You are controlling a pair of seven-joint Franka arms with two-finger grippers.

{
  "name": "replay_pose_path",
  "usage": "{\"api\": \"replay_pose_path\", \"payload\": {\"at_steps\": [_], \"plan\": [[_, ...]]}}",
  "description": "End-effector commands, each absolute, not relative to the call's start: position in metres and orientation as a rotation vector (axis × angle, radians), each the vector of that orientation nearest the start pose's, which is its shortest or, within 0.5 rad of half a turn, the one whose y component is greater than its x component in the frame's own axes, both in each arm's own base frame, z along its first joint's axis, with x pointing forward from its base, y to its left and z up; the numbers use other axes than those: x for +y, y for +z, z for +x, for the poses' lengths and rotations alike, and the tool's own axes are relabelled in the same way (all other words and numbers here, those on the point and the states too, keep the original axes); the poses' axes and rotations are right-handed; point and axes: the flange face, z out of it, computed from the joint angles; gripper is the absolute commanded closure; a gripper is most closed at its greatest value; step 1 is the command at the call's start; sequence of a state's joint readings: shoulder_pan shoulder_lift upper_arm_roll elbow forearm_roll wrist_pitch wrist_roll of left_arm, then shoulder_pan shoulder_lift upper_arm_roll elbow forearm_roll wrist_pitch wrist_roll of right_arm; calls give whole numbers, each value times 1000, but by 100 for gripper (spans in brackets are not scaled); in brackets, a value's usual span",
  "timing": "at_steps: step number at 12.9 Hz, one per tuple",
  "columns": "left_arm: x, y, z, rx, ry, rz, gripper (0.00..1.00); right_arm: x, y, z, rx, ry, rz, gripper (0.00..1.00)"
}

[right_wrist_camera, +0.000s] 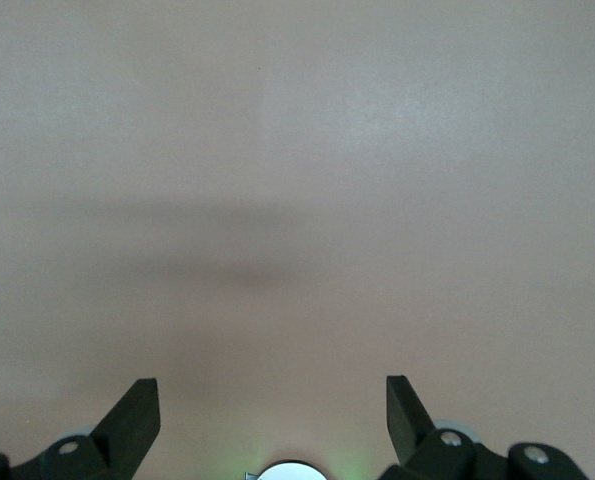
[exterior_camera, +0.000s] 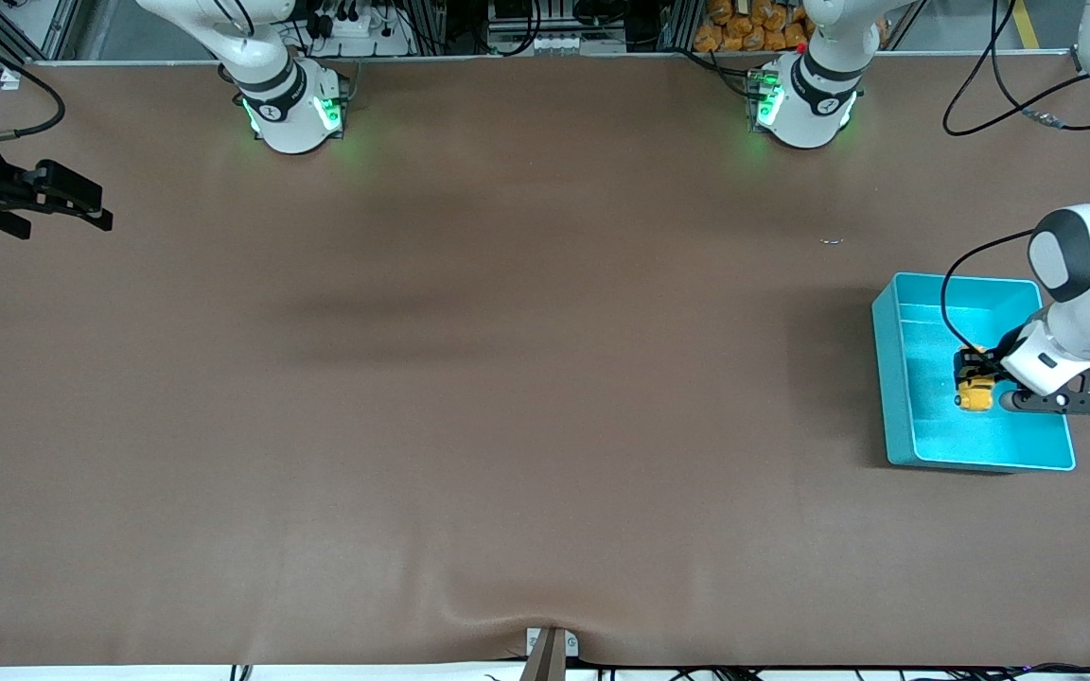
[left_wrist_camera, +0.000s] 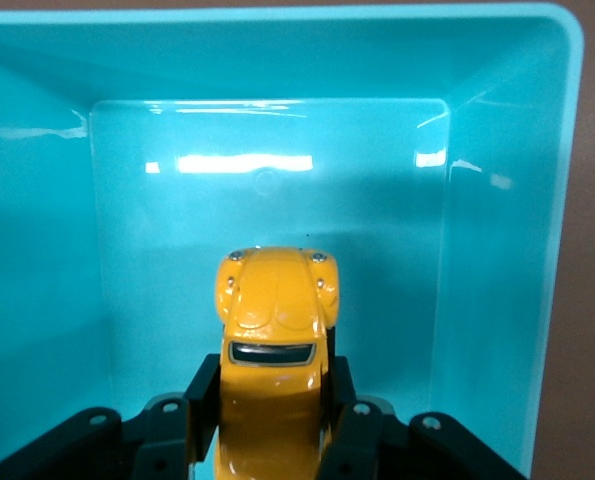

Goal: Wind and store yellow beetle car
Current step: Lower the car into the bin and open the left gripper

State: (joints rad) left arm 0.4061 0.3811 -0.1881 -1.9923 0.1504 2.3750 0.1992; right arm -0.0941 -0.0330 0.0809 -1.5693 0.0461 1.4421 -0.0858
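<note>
Next, my left gripper lets go of the yellow beetle car near the middle of the turquoise bin's bottom (exterior_camera: pixel 952 382) (left_wrist_camera: pixel 252 336).
The yellow beetle car (exterior_camera: pixel 976 390) is inside the turquoise bin (exterior_camera: pixel 893 378), which stands at the left arm's end of the table. My left gripper (exterior_camera: pixel 971 374) reaches down into the bin and is shut on the car. In the left wrist view the black fingers (left_wrist_camera: pixel 205 385) clamp both sides of the car (left_wrist_camera: pixel 275 300), whose rounded hood points at the bin's wall (left_wrist_camera: pixel 497 250). Whether its wheels touch the bin floor I cannot tell. My right gripper (exterior_camera: pixel 96 210) waits at the right arm's end of the table, open, with only bare table between its fingers (right_wrist_camera: pixel 137 410).
Brown table mat (exterior_camera: pixel 507 378) covers the whole table. The two arm bases (exterior_camera: pixel 294 109) (exterior_camera: pixel 805 104) stand along its back edge. A metal bracket (exterior_camera: pixel 550 648) sits at the edge nearest the front camera. A tiny speck (exterior_camera: pixel 832 241) lies near the bin.
</note>
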Motion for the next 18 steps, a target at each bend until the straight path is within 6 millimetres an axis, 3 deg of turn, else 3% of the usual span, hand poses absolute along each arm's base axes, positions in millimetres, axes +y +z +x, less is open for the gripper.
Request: {"api": "replay_pose_path", "payload": {"at_steps": [1, 9, 16, 18], "plan": [[135, 270, 591, 154, -40, -3095, 100, -2, 634, 526, -121, 143, -3072, 0], [130, 236, 568, 177, -105, -3088, 100, -1, 633, 526, -121, 146, -3071, 0], [161, 215, 562, 151, -87, -3073, 100, -2, 633, 527, -118, 132, -3072, 0], [161, 214, 562, 168, -82, -3065, 100, -3, 633, 528, -115, 127, -3073, 0]]}}
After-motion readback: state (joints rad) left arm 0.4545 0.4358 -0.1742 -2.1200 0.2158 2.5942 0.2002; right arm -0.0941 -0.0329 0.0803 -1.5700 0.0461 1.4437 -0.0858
